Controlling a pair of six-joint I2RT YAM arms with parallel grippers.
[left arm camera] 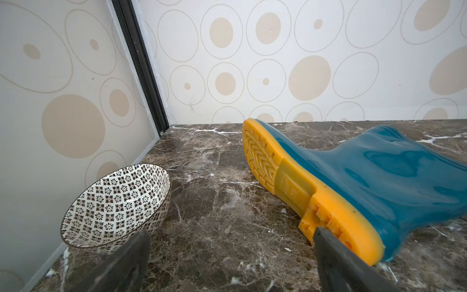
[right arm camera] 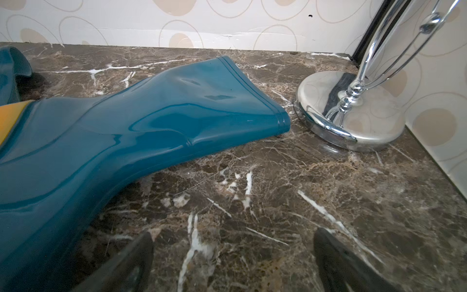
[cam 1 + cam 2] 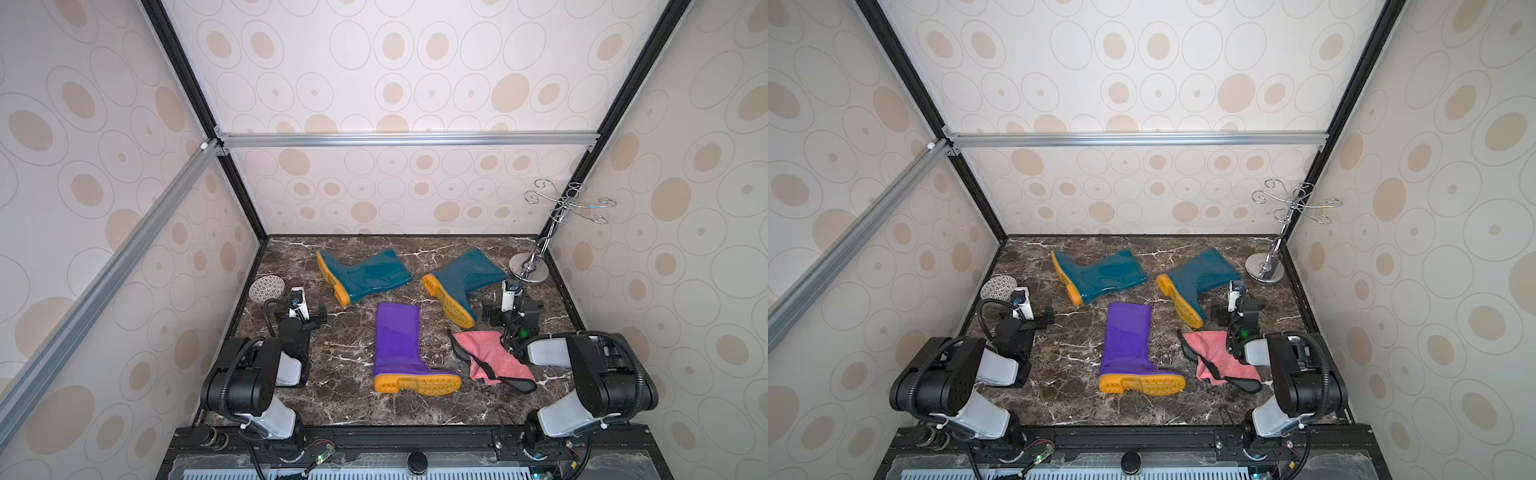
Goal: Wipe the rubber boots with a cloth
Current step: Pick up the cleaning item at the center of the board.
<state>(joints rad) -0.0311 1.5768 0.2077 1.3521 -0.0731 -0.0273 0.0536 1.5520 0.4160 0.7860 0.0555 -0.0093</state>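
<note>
Next, I move my right gripper next to the middle of the pink cloth (image 3: pixel 481 353) and close it there, near the black edge facing the purple boot.
Three rubber boots lie on their sides on the marble table (image 3: pixel 340 399). The purple boot (image 3: pixel 397 340) (image 3: pixel 1127 345) is in the middle, sole toward the front. One teal boot (image 3: pixel 368 274) (image 1: pixel 379 177) lies at the back left, another teal boot (image 3: pixel 463 278) (image 2: pixel 126 131) at the back right. The pink cloth (image 3: pixel 490 357) (image 3: pixel 1219 357) lies crumpled right of the purple boot. My left gripper (image 3: pixel 320 318) (image 1: pixel 231 231) is open above bare table, near the left teal boot's heel. My right gripper (image 3: pixel 492 316) (image 2: pixel 234 233) is open and empty beside the right teal boot, just behind the cloth.
A patterned bowl (image 3: pixel 266 288) (image 1: pixel 113 202) sits by the left wall, close to my left gripper. A chrome hook stand (image 3: pixel 528 266) (image 2: pixel 353 113) rises in the back right corner. Patterned walls enclose the table on three sides.
</note>
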